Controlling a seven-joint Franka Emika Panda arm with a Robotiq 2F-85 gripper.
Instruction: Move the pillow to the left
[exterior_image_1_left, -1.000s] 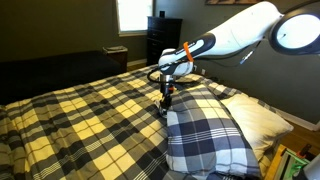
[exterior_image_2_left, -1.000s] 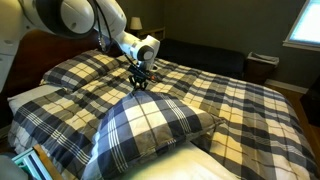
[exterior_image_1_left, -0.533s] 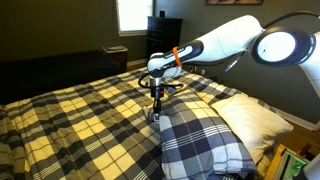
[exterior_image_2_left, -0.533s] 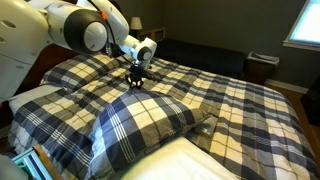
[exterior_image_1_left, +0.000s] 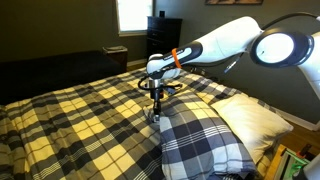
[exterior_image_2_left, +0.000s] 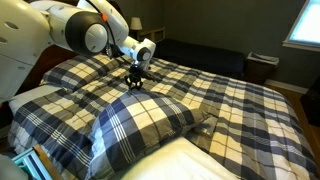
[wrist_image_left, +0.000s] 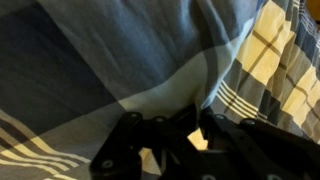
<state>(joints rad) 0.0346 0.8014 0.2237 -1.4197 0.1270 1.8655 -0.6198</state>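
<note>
Next, my gripper lets go of the plaid pillow's corner on the open plaid bedspread (exterior_image_1_left: 141, 138), at a spot farther away from the cream-white pillow.
The navy, grey and white plaid pillow (exterior_image_1_left: 205, 135) lies on the bed, plump and rectangular; it also shows in an exterior view (exterior_image_2_left: 145, 120). My gripper (exterior_image_1_left: 155, 108) points down at the pillow's far corner and is seen again in an exterior view (exterior_image_2_left: 135, 82). In the wrist view the pillow fabric (wrist_image_left: 110, 50) fills the picture. The dark fingers (wrist_image_left: 195, 125) are pinched together on a fold of it.
The plaid bedspread (exterior_image_1_left: 80, 120) covers the bed. A plain cream-white pillow (exterior_image_1_left: 255, 118) lies beside the plaid one, near the bed's edge. A dark dresser (exterior_image_1_left: 165, 40) stands beside a window behind the bed. A pale blurred shape (exterior_image_2_left: 200, 165) sits in the foreground.
Over the last second my gripper has moved along the bed, dragging the plaid pillow's corner with it; the pillow has shifted and flattened. My gripper has moved only a little in the last half second.
</note>
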